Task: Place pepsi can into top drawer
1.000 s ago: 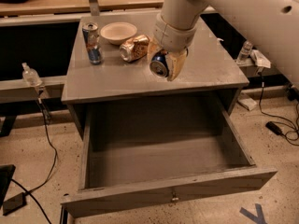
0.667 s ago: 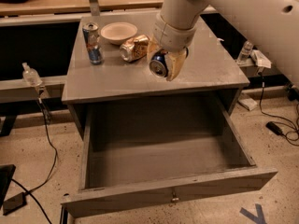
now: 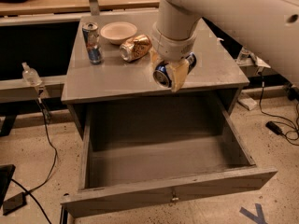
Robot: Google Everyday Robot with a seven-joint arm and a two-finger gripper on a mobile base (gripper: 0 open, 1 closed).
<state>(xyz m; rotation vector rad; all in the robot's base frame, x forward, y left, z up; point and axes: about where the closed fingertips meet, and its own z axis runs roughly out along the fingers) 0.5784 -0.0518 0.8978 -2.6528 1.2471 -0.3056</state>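
Note:
Next, I set the pepsi can on the bare drawer's bottom (image 3: 184, 153) just behind the knob on the front panel with my gripper.
My gripper (image 3: 171, 73) is shut on the pepsi can (image 3: 164, 74), a dark blue can held on its side with its silver end facing the camera. It hangs above the front edge of the cabinet top (image 3: 112, 78), just over the back of the drawer opening. The top drawer (image 3: 163, 157) is pulled fully open below, wide and shallow, its inside bare. Its grey front panel (image 3: 168, 192) has a small metal knob (image 3: 174, 198) at the centre.
On the cabinet top stand a slim silver-and-blue can (image 3: 92, 43), a white bowl (image 3: 118, 32) and an orange-gold dented can (image 3: 135, 47) lying on its side. A small clear bottle (image 3: 31, 74) sits at the left. Cables run over the floor (image 3: 37, 148) on both sides.
My gripper with the pepsi can has moved slightly forward toward the cabinet's front edge. The drawer and the other things have not moved.

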